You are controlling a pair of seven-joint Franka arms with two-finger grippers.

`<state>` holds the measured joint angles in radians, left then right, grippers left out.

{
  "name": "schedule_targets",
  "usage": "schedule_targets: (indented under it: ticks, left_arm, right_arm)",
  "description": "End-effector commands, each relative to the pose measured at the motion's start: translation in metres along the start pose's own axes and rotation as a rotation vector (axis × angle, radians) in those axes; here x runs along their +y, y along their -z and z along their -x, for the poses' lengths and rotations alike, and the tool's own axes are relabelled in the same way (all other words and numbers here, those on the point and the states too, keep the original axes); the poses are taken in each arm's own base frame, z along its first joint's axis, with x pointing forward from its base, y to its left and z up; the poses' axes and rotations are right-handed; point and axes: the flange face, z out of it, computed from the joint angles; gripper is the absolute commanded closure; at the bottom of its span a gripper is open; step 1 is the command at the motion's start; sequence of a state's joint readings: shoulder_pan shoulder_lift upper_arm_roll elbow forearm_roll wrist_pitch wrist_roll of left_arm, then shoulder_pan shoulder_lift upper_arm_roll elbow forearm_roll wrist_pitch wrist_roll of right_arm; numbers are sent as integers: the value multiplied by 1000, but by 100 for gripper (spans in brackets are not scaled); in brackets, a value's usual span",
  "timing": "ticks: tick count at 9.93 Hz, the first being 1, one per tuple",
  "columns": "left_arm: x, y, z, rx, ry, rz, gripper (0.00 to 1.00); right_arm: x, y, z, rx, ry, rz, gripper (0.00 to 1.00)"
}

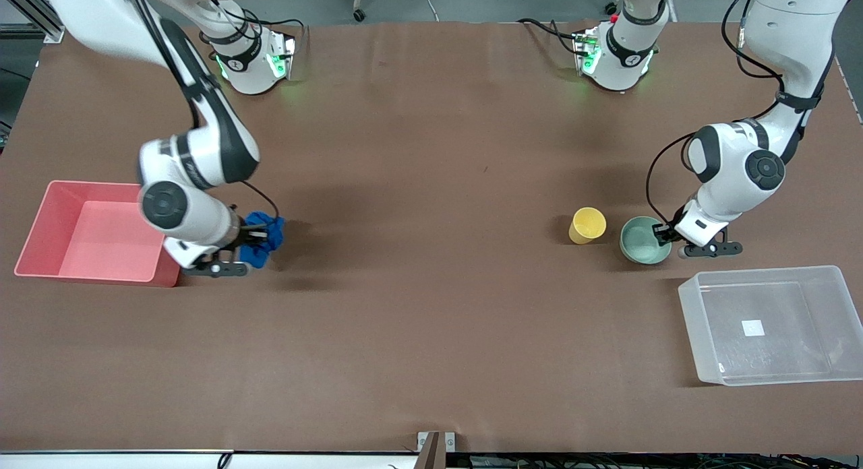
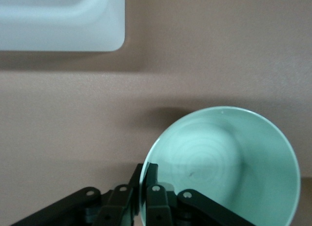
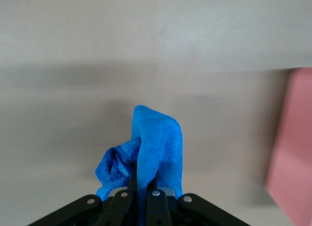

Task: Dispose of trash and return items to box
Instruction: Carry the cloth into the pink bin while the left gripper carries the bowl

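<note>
The mint-green bowl will come out of my left gripper as I let go of it over the white label inside the clear box (image 1: 742,329).
My right gripper (image 1: 259,238) is shut on the blue cloth wad (image 1: 264,238), held beside the pink bin (image 1: 40,240); the right wrist view shows the cloth (image 3: 156,148) pinched between the jaws (image 3: 144,189). My left gripper (image 1: 663,235) is shut on the rim of the mint-green bowl (image 1: 642,240), which sits next to the yellow cup (image 1: 586,225). The left wrist view shows one finger inside and one outside the bowl's (image 2: 229,162) rim, at the gripper (image 2: 144,179). The clear box (image 1: 768,324) with its white label stands nearer the front camera than the bowl.
The pink bin's edge shows in the right wrist view (image 3: 292,148). A corner of the clear box shows in the left wrist view (image 2: 63,21). The brown table (image 1: 431,287) spreads wide between the two arms.
</note>
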<state>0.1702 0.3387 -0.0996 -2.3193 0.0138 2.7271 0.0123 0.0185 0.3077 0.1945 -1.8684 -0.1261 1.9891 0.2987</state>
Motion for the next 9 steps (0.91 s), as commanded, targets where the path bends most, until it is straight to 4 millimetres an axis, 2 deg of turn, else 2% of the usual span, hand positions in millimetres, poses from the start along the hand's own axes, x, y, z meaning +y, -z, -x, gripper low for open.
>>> schedule_targets:
  ticks: [1,2,3,4,5,6,7,8,9]
  left_arm:
    - [4,8,4,12,-23,-1,100]
    - [14,20,0,14,-39,4,100]
    - [16,39,-9,15,-45,1,100]
    - [17,61,-22,-9,-53,-2,100]
    - [19,88,-45,-45,-82,0,100]
    - [17,117,-69,-63,-113,1,100]
    - [14,139,-91,-64,-165,6,100]
    - [9,157,-113,-39,-204,10,100]
    - [5,168,-133,-2,-219,7,100]
  right_arm:
    - [56,72,9,5,3,26,99]
    - [107,82,9,9,30,32,99]
    - [162,79,9,2,56,42,99]
    - [205,75,11,-2,80,49,99]
    - [235,69,12,15,89,56,99]
    - [259,53,13,20,95,65,99]
    - [278,26,12,34,103,69,98]
    - [292,-3,14,46,106,69,98]
    - [295,-33,16,44,106,68,97]
